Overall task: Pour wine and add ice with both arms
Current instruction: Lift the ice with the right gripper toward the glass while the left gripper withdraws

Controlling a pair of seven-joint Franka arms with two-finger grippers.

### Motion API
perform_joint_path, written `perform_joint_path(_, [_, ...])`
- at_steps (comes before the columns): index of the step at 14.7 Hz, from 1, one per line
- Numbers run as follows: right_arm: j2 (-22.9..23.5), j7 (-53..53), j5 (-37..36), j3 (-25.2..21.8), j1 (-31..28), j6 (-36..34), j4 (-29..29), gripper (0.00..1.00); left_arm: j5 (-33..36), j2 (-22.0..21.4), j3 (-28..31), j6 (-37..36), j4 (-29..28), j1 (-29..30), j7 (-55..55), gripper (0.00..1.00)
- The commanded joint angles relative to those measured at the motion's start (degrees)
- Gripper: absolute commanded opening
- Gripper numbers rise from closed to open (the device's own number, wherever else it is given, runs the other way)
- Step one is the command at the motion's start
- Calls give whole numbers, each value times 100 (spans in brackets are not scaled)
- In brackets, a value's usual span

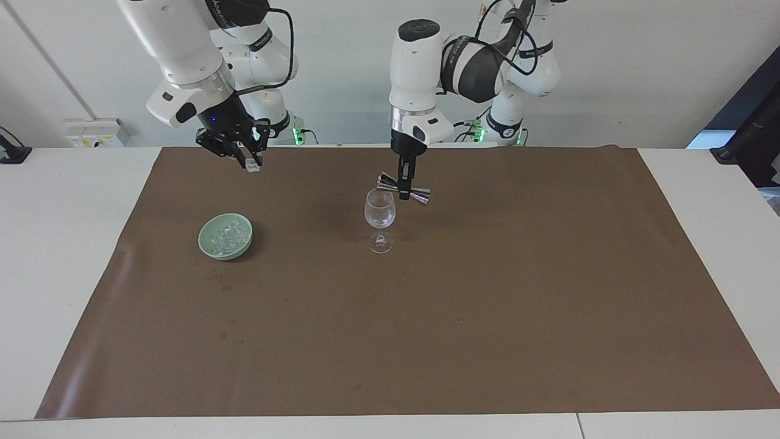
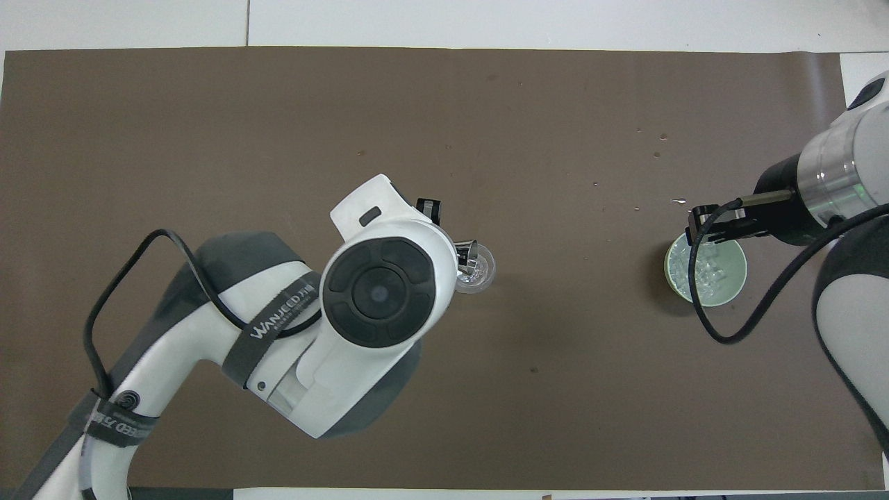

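I need to let go of the metal jigger with my left gripper on the brown mat, across the wine glass (image 2: 192,212) from the green bowl.
A clear wine glass (image 1: 379,214) stands upright near the middle of the brown mat (image 1: 426,317); it also shows in the overhead view (image 2: 480,276). My left gripper (image 1: 403,186) is shut on a metal jigger (image 1: 419,194), held sideways just above the glass rim. In the overhead view the left wrist hides that gripper and only the jigger's end (image 2: 467,253) shows. My right gripper (image 1: 250,161) is shut on a small ice cube (image 1: 251,166), up in the air over the mat near a green bowl (image 1: 207,247) of ice (image 1: 226,235).
In the overhead view the right gripper (image 2: 696,223) hangs over the edge of the bowl (image 2: 740,278). Small drops and specks lie on the mat (image 2: 660,146) farther from the robots than the bowl. White table borders the mat.
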Motion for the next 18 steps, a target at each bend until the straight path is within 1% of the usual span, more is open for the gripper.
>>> perform_joint_path(1, [7,436,77,278,-54,162,18,0,-1030,-79,-9,-35,4,615,823,0])
perform_joint_path(2, [7,629,112,366,-54,258,1,0,-1374,-79,-9,-35,-40,852,1218,0])
perform_joint_path(3, [7,909,295,549,-54,390,1,0,-1743,-79,-18,-44,-75,1133,1587,0])
perform_joint_path(5, [25,1699,340,1050,-45,785,-51,0,-2761,-87,-18,-53,-136,1765,2203,0])
perform_joint_path(7, [94,2141,341,1437,-1,1128,-96,0,-3868,-166,-18,-254,-268,2459,2976,0])
perform_joint_path(9, [304,2536,253,1457,524,1418,-96,0,-4460,-367,-18,-238,-723,2952,3627,0])
perform_joint_path(10, [419,2782,183,1456,666,1576,-96,0,-4871,-421,-18,-238,-969,3277,4152,0])
perform_joint_path(12, [717,2995,-115,1456,921,1823,-113,0,-5785,-378,-27,-439,-1295,3936,5129,0])
perform_joint_path(13, [841,2995,-264,1456,931,1998,-218,0,-6207,-247,-18,-701,-1323,4200,5394,0])
perform_joint_path(14, [859,2995,-292,1456,931,2208,-376,0,-6403,-28,-18,-947,-1323,4464,5553,0])
perform_joint_path(16, [851,2995,-292,1456,931,2473,-692,0,-6789,228,-27,-1186,-1323,4878,5949,0])
perform_joint_path(17, [859,2987,-292,1456,905,2518,-754,0,-7044,438,-27,-1474,-1280,5141,6159,0])
perform_joint_path(18, [860,2986,-292,1456,878,2536,-816,0,-7281,771,-27,-1912,-1175,5457,6431,0])
